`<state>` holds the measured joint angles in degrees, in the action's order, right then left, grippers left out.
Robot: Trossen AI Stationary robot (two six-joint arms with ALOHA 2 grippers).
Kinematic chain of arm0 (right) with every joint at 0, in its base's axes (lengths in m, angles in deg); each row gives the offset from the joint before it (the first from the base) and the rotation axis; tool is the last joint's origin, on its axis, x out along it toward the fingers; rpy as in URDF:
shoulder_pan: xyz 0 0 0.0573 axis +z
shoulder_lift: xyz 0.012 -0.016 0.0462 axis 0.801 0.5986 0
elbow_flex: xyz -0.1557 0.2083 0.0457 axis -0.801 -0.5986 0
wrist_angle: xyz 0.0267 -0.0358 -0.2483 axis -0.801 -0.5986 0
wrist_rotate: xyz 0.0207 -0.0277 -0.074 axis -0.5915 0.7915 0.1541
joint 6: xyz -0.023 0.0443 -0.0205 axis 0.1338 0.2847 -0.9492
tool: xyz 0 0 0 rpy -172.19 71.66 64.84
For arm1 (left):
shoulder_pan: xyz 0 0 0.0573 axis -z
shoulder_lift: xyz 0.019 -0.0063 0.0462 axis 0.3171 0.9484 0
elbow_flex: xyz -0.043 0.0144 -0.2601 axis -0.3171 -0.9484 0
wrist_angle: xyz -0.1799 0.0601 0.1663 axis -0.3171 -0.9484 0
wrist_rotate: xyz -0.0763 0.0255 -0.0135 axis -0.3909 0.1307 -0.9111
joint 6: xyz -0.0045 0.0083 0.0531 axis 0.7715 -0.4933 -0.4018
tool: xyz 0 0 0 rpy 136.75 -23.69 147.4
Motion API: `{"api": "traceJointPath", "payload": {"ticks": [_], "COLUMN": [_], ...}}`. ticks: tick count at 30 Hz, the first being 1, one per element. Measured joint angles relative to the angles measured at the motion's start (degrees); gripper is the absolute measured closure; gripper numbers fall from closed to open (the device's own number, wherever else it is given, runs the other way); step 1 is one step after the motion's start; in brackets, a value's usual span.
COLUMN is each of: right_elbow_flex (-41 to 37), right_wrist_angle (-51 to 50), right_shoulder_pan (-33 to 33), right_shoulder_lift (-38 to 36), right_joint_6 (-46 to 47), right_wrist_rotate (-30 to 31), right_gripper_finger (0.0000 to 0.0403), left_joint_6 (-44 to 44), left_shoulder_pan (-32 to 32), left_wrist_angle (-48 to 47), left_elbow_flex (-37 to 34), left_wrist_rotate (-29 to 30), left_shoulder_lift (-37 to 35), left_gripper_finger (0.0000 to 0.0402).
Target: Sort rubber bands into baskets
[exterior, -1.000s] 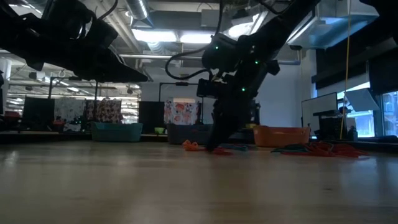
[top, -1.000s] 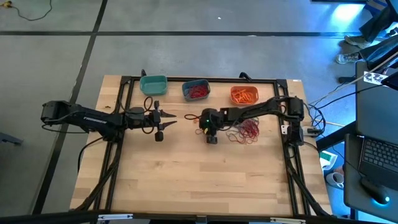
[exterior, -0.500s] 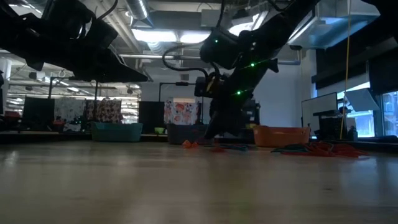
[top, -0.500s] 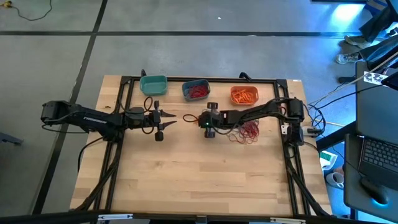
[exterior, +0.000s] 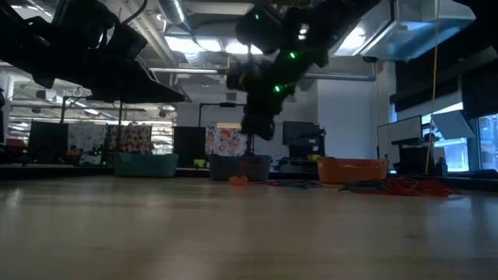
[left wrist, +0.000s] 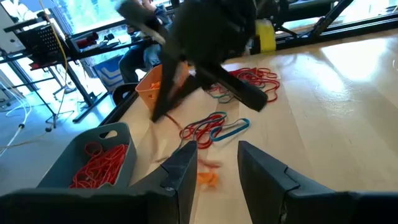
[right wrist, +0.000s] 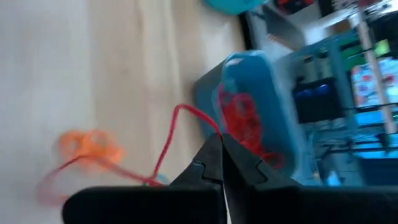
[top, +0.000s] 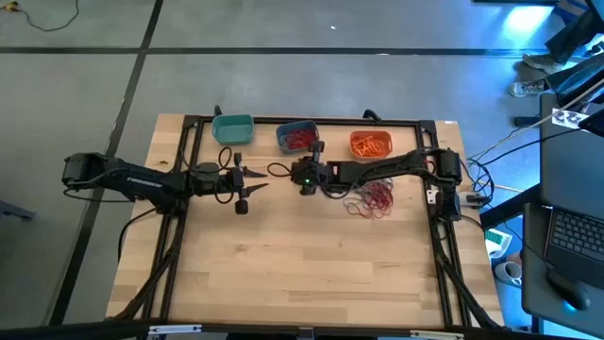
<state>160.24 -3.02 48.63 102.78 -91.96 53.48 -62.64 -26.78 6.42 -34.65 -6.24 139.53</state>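
Note:
I need to let go of the red rubber band with my right gripper onto the red rubber bands inside the slate blue basket (top: 299, 138) (right wrist: 247, 123).
My right gripper (top: 304, 185) is raised above the table just in front of the slate blue basket (top: 297, 138) and is shut on a red rubber band (right wrist: 177, 115). The slate blue basket holds red bands (right wrist: 245, 121). The teal basket (top: 233, 128) and the orange basket (top: 370, 144) stand beside it along the far edge. A pile of red bands (top: 376, 198) lies at the right. My left gripper (top: 253, 181) is open and empty, left of the right gripper. My right gripper pinches the red rubber band at one end of its loop (right wrist: 214, 132) between its two shut fingertips. The fingers slant down toward the far edge of the table. The band hangs slack below them (left wrist: 171, 118); whether its lower end is clear of the table I cannot tell.
A loose orange band (left wrist: 205, 177) lies on the wood in front of the slate blue basket. A few red and blue bands (left wrist: 214, 127) lie between it and the red pile. Black frame rails (top: 189, 151) run along the table's edges. The near half of the table is bare wood.
My right gripper has risen off the table and gone toward the far edge and a little left, toward the slate blue basket. It has closed and drawn the red band up from the loose bands.

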Motion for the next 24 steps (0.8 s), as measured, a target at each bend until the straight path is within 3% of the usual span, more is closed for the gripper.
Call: {"api": "traceJointPath", "payload": {"ticks": [12, 19, 24], "right_elbow_flex": [14.08, 14.96, 14.74], "right_wrist_angle": [-5.05, -5.14, -5.20], "right_shoulder_pan": [-5.38, -11.06, -15.31], "right_shoulder_lift": [-0.15, -0.20, -0.20], "right_joint_6": [-5.50, -5.27, -0.69], "right_wrist_rotate": [2.85, -3.35, -12.64], "right_gripper_finger": [0.0398, 0.0398, 0.0397], "left_joint_6": [0.00, -0.02, -0.03], "left_shoulder_pan": [0.00, 0.00, 0.00], "left_wrist_angle": [0.00, 0.00, 0.00], "left_elbow_flex": [0.00, 0.00, 0.00], "left_wrist_rotate": [0.00, 0.00, 0.00], "left_shoulder_lift": [0.00, 0.00, 0.00], "left_gripper_finger": [0.0289, 0.0289, 0.0289]}}
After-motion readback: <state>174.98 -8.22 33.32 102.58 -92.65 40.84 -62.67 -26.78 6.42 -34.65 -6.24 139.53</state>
